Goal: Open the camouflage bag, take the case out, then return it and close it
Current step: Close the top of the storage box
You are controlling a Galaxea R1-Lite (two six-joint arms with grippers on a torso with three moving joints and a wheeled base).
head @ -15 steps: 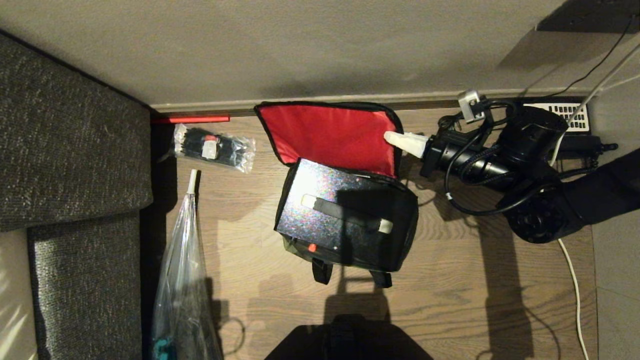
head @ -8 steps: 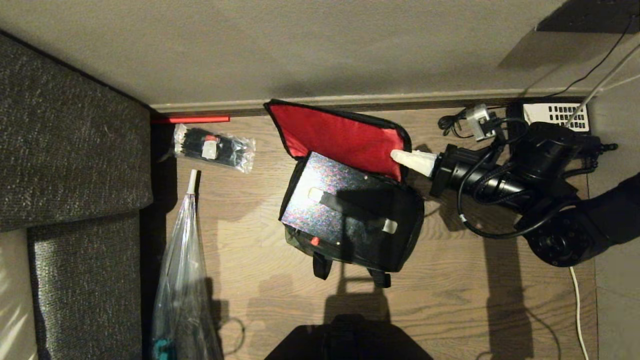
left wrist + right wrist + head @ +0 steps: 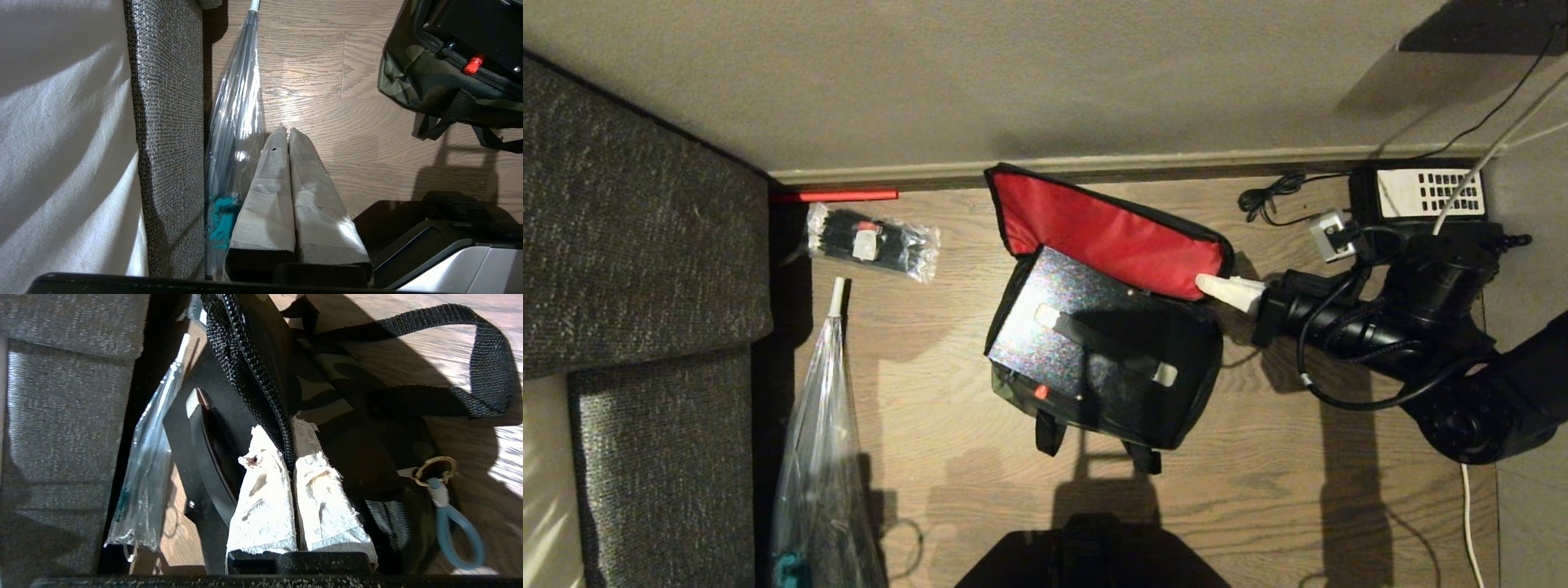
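Observation:
My right gripper needs to let go, and then the bag's red-lined lid will rest open between the case and the wall near the black cable (image 3: 1195,235).
The camouflage bag (image 3: 1188,396) stands open on the wood floor, its red-lined lid (image 3: 1111,233) raised at the far side. The sparkly black case (image 3: 1078,347) sits inside it, handle and red latch showing. My right gripper (image 3: 1205,283) is at the lid's right corner, shut on the lid's black zipper edge (image 3: 261,388), which runs between its wrapped fingers (image 3: 261,486). The left gripper (image 3: 284,131) hangs shut and empty over the floor, off to the left of the bag (image 3: 412,77).
A grey sofa (image 3: 629,245) fills the left side, with a long clear umbrella (image 3: 825,441) leaning beside it. A small clear packet (image 3: 874,241) lies by the wall. A black telephone (image 3: 1421,192) and cables lie behind the right arm.
My right gripper has drawn the lid's corner to the right and toward me. The red lid has tipped over and looks narrower, and the bag with the case has turned and slid slightly right.

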